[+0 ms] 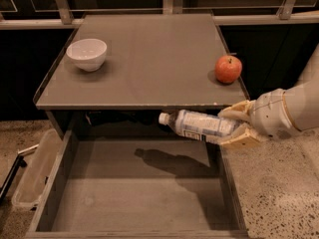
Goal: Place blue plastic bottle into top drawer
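Observation:
Next, my gripper lets go of the blue plastic bottle on the drawer's grey bottom, near its middle (169, 172), a little toward the side where the arm is.
My gripper (238, 125) is shut on the blue plastic bottle (198, 125), a clear bluish bottle with a white cap and printed label. It holds the bottle lying sideways, cap pointing left, just below the tabletop's front edge and above the right rear part of the open top drawer (140, 193). The bottle's shadow falls on the drawer's flat grey bottom. The arm comes in from the right.
A white bowl (86, 54) stands on the grey tabletop (149, 63) at the left. A red apple (228, 69) stands near the tabletop's right edge. A clear plastic bin (35, 169) lies on the speckled floor left of the drawer.

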Motion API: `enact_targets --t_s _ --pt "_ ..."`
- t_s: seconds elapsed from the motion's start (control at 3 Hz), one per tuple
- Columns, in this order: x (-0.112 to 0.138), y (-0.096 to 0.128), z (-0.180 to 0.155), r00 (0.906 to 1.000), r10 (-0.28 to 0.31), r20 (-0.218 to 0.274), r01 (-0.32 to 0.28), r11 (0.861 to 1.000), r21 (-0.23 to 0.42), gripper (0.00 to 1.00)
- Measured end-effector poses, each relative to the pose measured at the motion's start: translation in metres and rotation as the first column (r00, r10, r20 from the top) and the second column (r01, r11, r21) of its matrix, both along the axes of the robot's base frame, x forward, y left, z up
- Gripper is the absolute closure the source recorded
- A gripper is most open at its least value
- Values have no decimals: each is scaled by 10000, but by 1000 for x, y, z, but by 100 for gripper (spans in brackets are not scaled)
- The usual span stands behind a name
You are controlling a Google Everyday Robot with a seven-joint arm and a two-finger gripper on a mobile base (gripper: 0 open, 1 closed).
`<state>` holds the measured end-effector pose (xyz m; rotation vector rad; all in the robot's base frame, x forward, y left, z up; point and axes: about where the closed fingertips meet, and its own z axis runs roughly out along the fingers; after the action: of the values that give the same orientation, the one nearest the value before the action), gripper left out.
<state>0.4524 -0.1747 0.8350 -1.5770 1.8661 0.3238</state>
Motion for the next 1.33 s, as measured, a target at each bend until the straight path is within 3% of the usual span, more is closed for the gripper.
enact_targets --t_s 0.33,0.67,1.0,1.33 --pt "5 17 -22 9997 52 -221 -48 9999 148 100" --pt "4 40 -68 9971 1 -758 41 9984 561 100" --pt "-2 61 -99 9967 -54 -815 117 9970 762 100" --pt "-8 74 -128 9976 -165 -669 199 9985 515 100"
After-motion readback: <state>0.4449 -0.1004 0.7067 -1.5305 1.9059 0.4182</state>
